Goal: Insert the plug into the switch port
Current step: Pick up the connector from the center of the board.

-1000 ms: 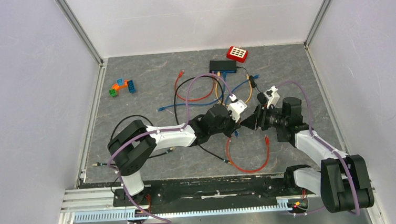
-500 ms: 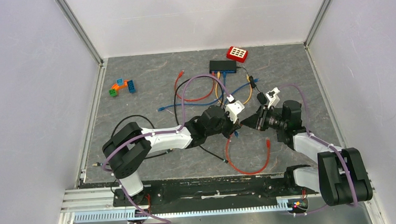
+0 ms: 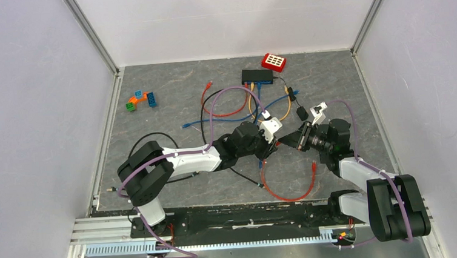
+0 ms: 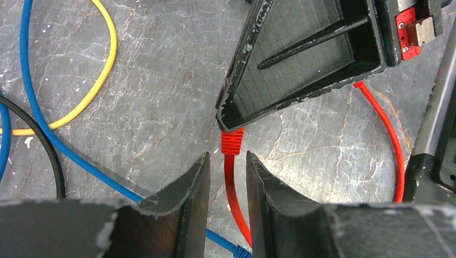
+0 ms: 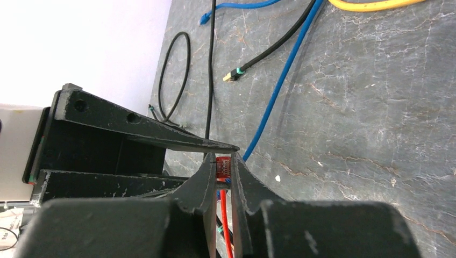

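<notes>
The left gripper is open around the red cable just behind the plug's ribbed boot, so it should move up and close on the boot itself (image 4: 232,143).
The red plug (image 5: 223,167) sits pinched between the fingers of my right gripper (image 5: 223,160), which is shut on it. Its red cable (image 4: 232,188) runs back between the fingers of my left gripper (image 4: 227,157), which stands open with a gap on both sides of the cable. In the top view the two grippers meet tip to tip, left gripper (image 3: 269,148) and right gripper (image 3: 284,141), just above the table's middle. The red cable (image 3: 286,193) loops toward the near edge. The black switch (image 3: 256,76) lies far back, with several cables plugged in.
A red keypad box (image 3: 274,61) lies right of the switch. Coloured bricks (image 3: 141,100) lie at the back left. Blue (image 4: 48,134), yellow (image 4: 102,64) and black (image 4: 51,161) cables cross the grey table under the grippers. A black cable's plug (image 5: 234,74) lies loose.
My left gripper has opened off the red cable. The right gripper has shut on the red plug. Both grippers have risen slightly from the table.
</notes>
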